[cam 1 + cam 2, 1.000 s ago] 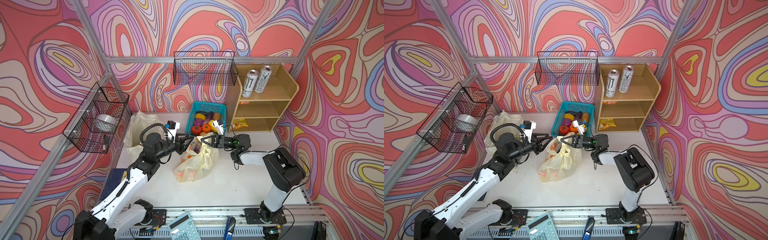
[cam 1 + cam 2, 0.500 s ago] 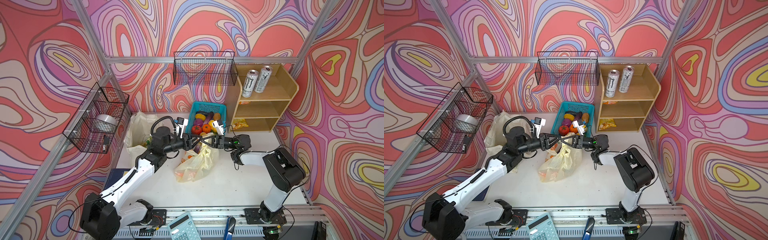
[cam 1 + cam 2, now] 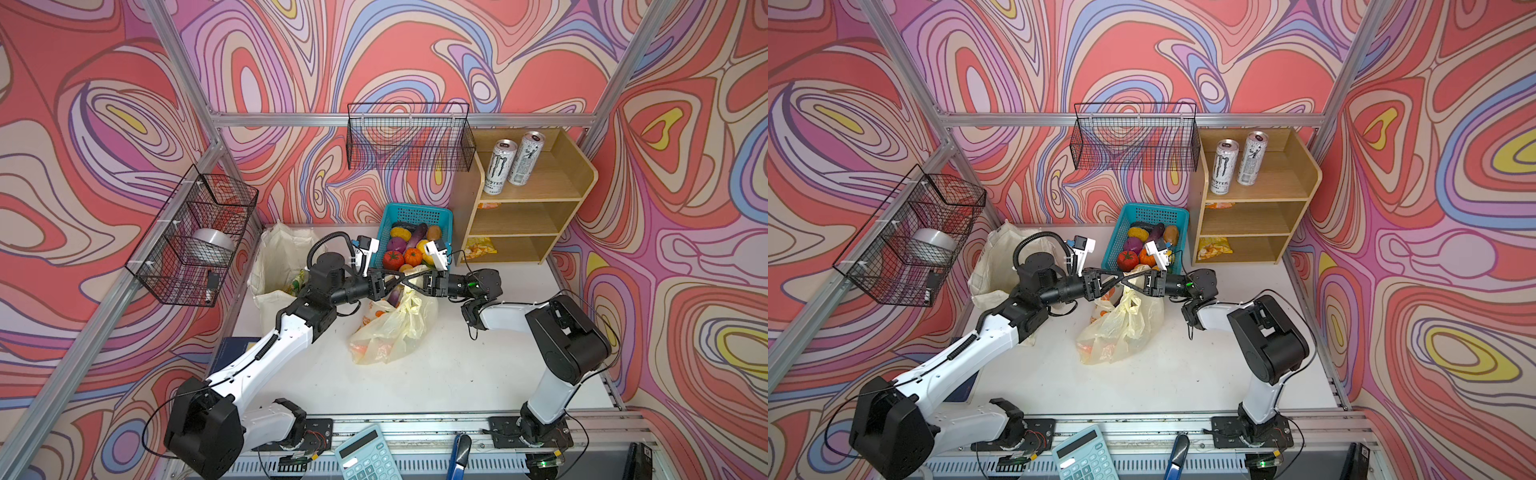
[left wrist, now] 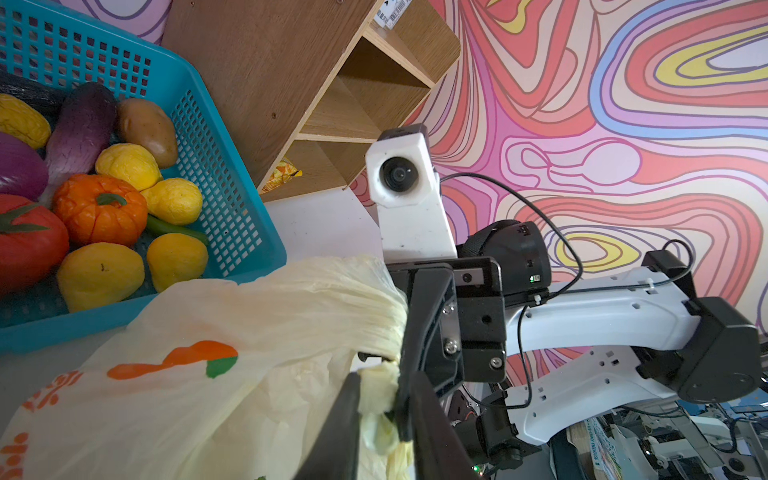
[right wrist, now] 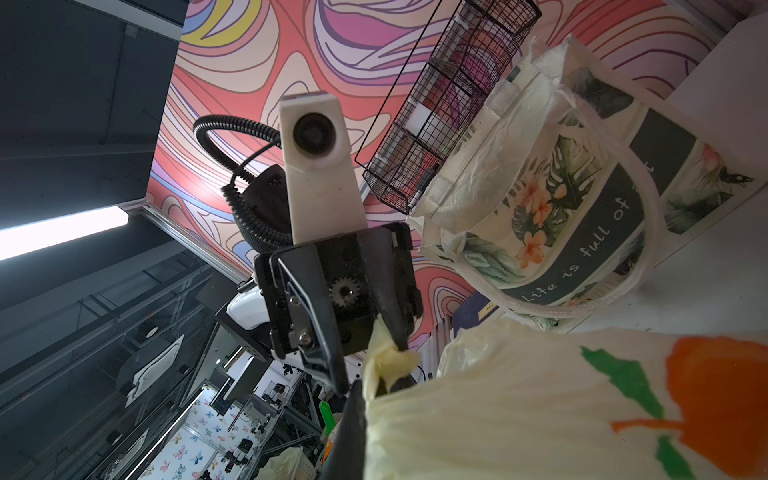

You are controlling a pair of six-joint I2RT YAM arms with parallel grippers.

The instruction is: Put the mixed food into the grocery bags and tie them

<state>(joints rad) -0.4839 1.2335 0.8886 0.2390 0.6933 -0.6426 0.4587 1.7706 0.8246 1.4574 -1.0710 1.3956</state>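
Observation:
The robot's grippers crowd tip to tip at the bag's bunched top, so next the right gripper grabs the plastic lower down (image 3: 409,303) before pulling it away from the left gripper.
The pale-yellow plastic bag (image 3: 395,328) (image 3: 1121,328) sits mid-table with toy food showing through it. My two grippers meet tip to tip over its top. My right gripper (image 3: 409,286) (image 5: 368,399) is shut on a bunched handle (image 4: 386,316). My left gripper (image 3: 402,279) (image 4: 376,386) is still open, its fingers around the same bag's plastic (image 5: 388,359), right against the right fingers. More mixed food, a tomato (image 3: 392,259), lemons and eggplants, lies in the teal basket (image 3: 415,214) behind. The cream canvas tote (image 3: 278,257) (image 5: 561,199) stands open at the back left.
A wooden shelf (image 3: 540,195) at the back right carries two drink cans (image 3: 509,166) and a snack packet (image 3: 480,247) on its lowest level. Wire baskets hang on the back wall (image 3: 409,137) and the left wall (image 3: 195,232). A calculator (image 3: 365,455) lies at the front rail.
My left arm has swung right to the top of the plastic bag and its jaws are still open around the plastic. The right arm has held still with its grip.

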